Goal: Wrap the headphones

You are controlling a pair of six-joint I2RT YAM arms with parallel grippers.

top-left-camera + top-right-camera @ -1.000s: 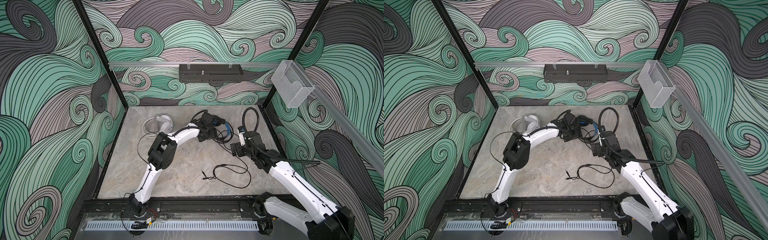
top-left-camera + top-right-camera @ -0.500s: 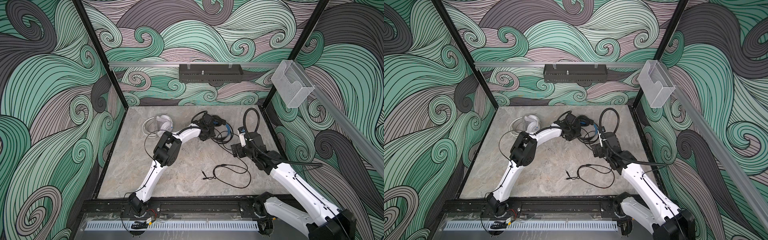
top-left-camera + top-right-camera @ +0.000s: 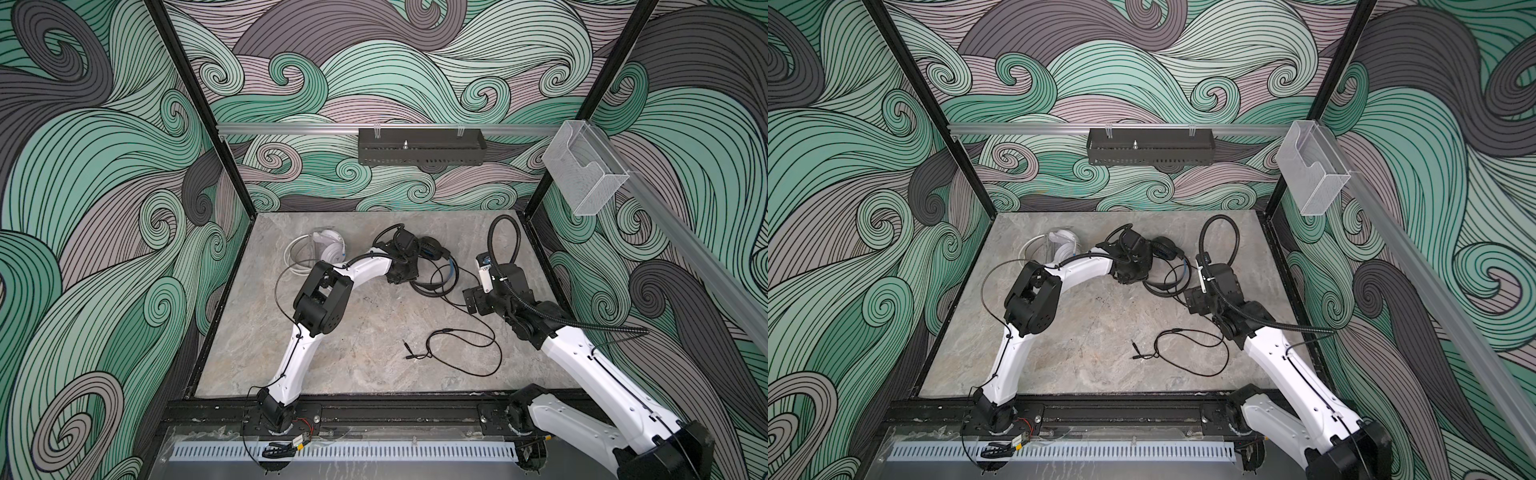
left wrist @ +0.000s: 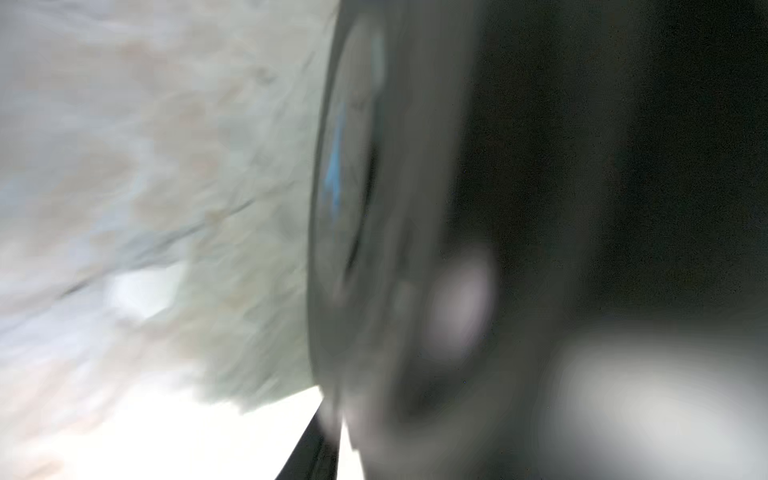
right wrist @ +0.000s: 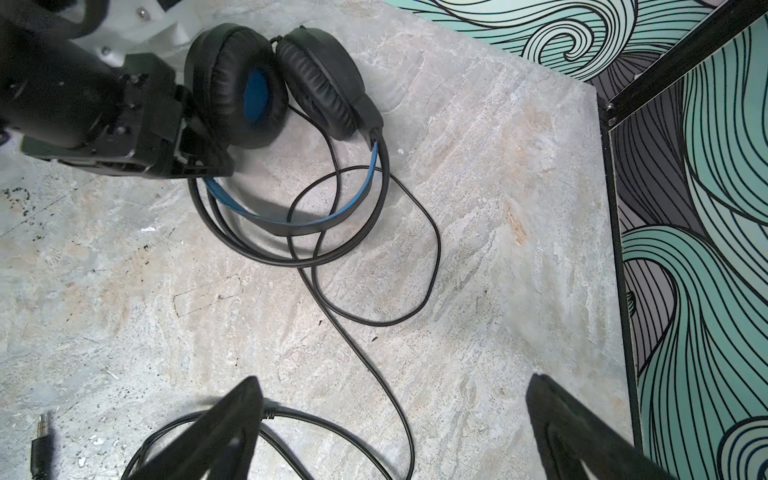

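I have the black headphones in my left gripper beside one ear cup, so I need to turn them and take them by the headband [image 5: 316,227] before I wrap the cord.
The black headphones [image 3: 432,249] [image 3: 1165,248] [image 5: 316,79], with blue lining, lie at the back middle of the marble table. Their black cord [image 5: 438,249] loops toward the front and ends in a plug [image 3: 409,355] [image 5: 41,428]. My left gripper [image 3: 413,268] [image 3: 1140,270] [image 5: 208,158] is shut on them where one ear cup meets the headband. That cup fills the blurred left wrist view. My right gripper [image 3: 473,297] [image 3: 1194,301] [image 5: 392,380] hangs open over the cord, holding nothing. The white headphones [image 3: 328,249] [image 3: 1065,245] sit at the back left with their pale headband curving to the left.
A black tray [image 3: 419,151] hangs on the back wall's rail. A pale wire-mesh box [image 3: 582,174] is fixed to the right rail. Patterned walls close in the table on three sides. The right arm's black hose [image 3: 498,232] arches above its wrist.
My left gripper's jaws have closed in on the black ear cup, and that arm's elbow is nearly where it was. The right arm has stayed still and open.
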